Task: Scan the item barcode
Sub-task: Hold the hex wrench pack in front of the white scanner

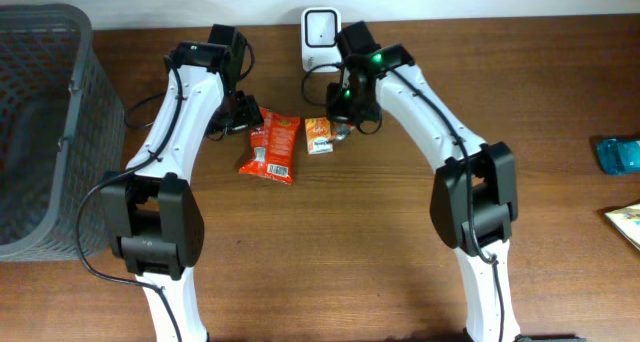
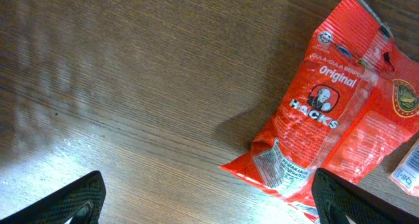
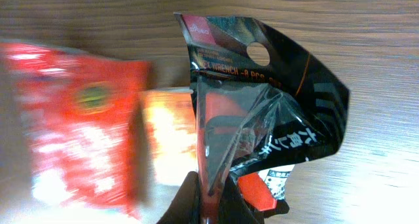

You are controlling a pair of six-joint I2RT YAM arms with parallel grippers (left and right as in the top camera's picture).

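Note:
My right gripper is holding the black blister pack. It will let go of it on the wood (image 1: 609, 179) between the blue object and the printed card.
My right gripper (image 3: 211, 191) is shut on the lower edge of a black, partly clear blister pack (image 3: 262, 99) with a hang hole and wrench lettering, which stands upright in the right wrist view. In the overhead view that gripper (image 1: 345, 120) hangs just in front of the white barcode scanner (image 1: 318, 37) at the table's back edge. My left gripper (image 2: 209, 201) is open above bare wood, its right finger over the corner of a red Hacks candy packet (image 2: 327, 119). From overhead, the left gripper (image 1: 240, 117) sits just left of that packet (image 1: 271, 145).
A small orange carton (image 1: 319, 134) lies between the red packet and my right gripper, blurred behind the pack in the right wrist view. A grey mesh basket (image 1: 40, 132) fills the far left. A blue object (image 1: 618, 154) and a printed card (image 1: 625, 222) lie at the right edge.

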